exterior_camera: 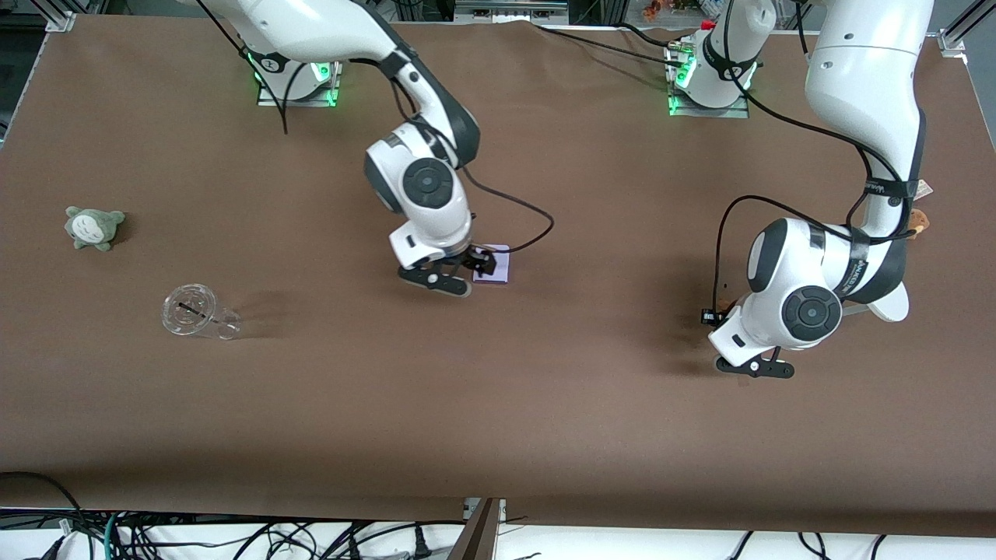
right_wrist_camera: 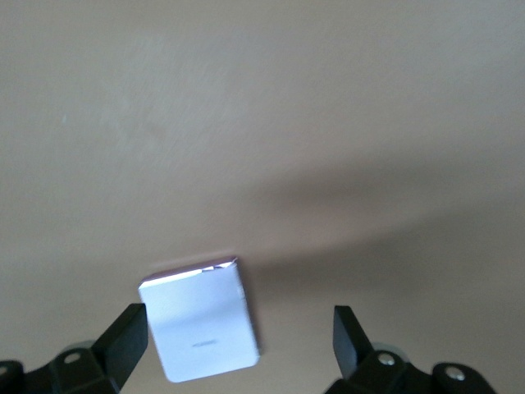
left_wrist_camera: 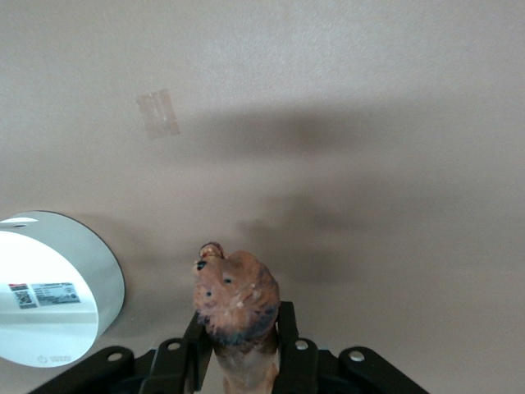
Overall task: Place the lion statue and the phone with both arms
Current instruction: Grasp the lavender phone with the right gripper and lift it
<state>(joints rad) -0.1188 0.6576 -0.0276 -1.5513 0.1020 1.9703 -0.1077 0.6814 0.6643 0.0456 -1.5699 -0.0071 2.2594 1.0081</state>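
Next, my left gripper sets the lion statue free on the bare table [exterior_camera: 733, 302] [left_wrist_camera: 213, 300] next to the white round stand.
The lion statue [left_wrist_camera: 236, 300], orange-brown with a darker mane, is held head-up between the fingers of my left gripper [left_wrist_camera: 239, 328]. In the front view only a bit of the lion statue [exterior_camera: 724, 302] shows at my left gripper [exterior_camera: 717, 313], low over the table toward the left arm's end. The pale-lavender phone [exterior_camera: 495, 265] lies flat on the table near the middle. My right gripper [exterior_camera: 475, 268] hangs over it. In the right wrist view the phone [right_wrist_camera: 201, 328] lies between the spread fingers of my right gripper [right_wrist_camera: 238, 332], close to one finger [right_wrist_camera: 127, 332], untouched.
A grey-green plush [exterior_camera: 93, 227] and a clear plastic cup [exterior_camera: 198, 313] on its side lie toward the right arm's end. A fuzzy brown plush [exterior_camera: 919, 222] sits by the left arm. A white round stand [left_wrist_camera: 49, 300] is beside my left gripper. A tape strip [left_wrist_camera: 157, 113] is on the table.
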